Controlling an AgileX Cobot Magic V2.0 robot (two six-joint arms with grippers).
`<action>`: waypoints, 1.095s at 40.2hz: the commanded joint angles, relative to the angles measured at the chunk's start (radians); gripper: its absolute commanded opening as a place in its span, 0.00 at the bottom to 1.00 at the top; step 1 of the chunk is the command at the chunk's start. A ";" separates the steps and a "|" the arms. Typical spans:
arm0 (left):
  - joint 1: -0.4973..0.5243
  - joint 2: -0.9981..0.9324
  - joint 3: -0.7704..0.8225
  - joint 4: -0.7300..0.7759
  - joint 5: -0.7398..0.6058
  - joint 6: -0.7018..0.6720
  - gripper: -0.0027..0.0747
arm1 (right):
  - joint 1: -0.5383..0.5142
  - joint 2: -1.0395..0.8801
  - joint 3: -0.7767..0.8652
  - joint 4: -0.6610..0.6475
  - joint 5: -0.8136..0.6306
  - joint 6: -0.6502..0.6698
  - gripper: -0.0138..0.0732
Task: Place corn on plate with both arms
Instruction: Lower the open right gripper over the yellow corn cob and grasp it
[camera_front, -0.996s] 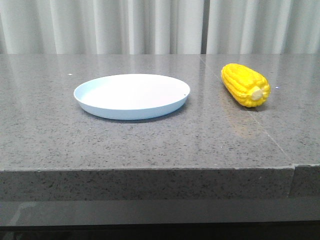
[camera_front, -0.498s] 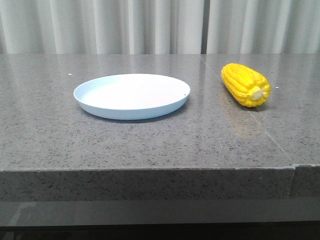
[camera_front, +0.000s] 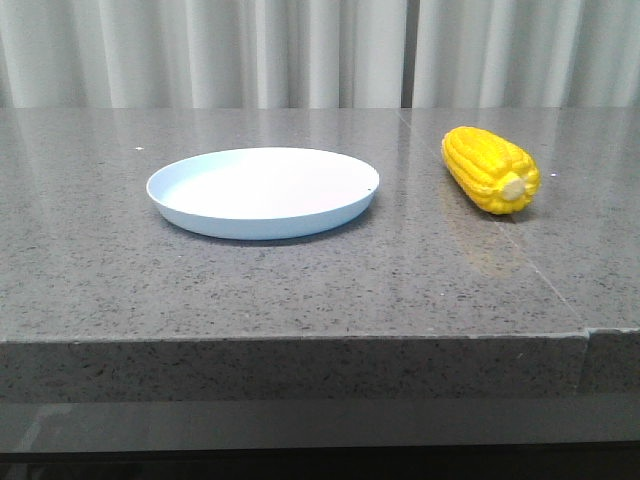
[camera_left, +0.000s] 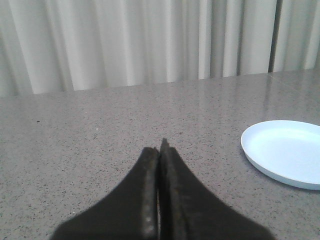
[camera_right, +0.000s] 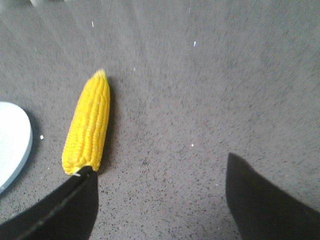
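My right gripper needs to grip around the middle of the yellow corn (camera_front: 490, 167) (camera_right: 90, 121), between its cream stub end and its far end.
The yellow corn (camera_front: 490, 169) lies on the grey stone table at the right, its cream stub end facing the front. To its left rests the pale blue plate (camera_front: 263, 191), with nothing on it. Neither arm shows in the front view. My left gripper (camera_left: 160, 148) is shut with nothing in it, high over bare table, the plate (camera_left: 285, 152) off to one side. My right gripper (camera_right: 160, 167) is open above the table, with the corn (camera_right: 89, 126) just beyond one fingertip (camera_right: 82, 182) and outside the jaws. The plate's edge (camera_right: 12, 145) shows beside the corn.
The table's front edge (camera_front: 300, 340) runs across the front view, with a seam near its right end. Pale curtains (camera_front: 300, 50) hang behind the table.
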 joint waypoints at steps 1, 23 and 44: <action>0.003 0.014 -0.024 -0.001 -0.078 0.002 0.01 | 0.020 0.119 -0.113 0.021 -0.004 -0.009 0.80; 0.003 0.014 -0.024 -0.001 -0.078 0.002 0.01 | 0.263 0.680 -0.457 0.072 0.036 -0.009 0.88; 0.003 0.014 -0.024 -0.001 -0.078 0.002 0.01 | 0.263 0.950 -0.613 0.132 0.162 -0.009 0.73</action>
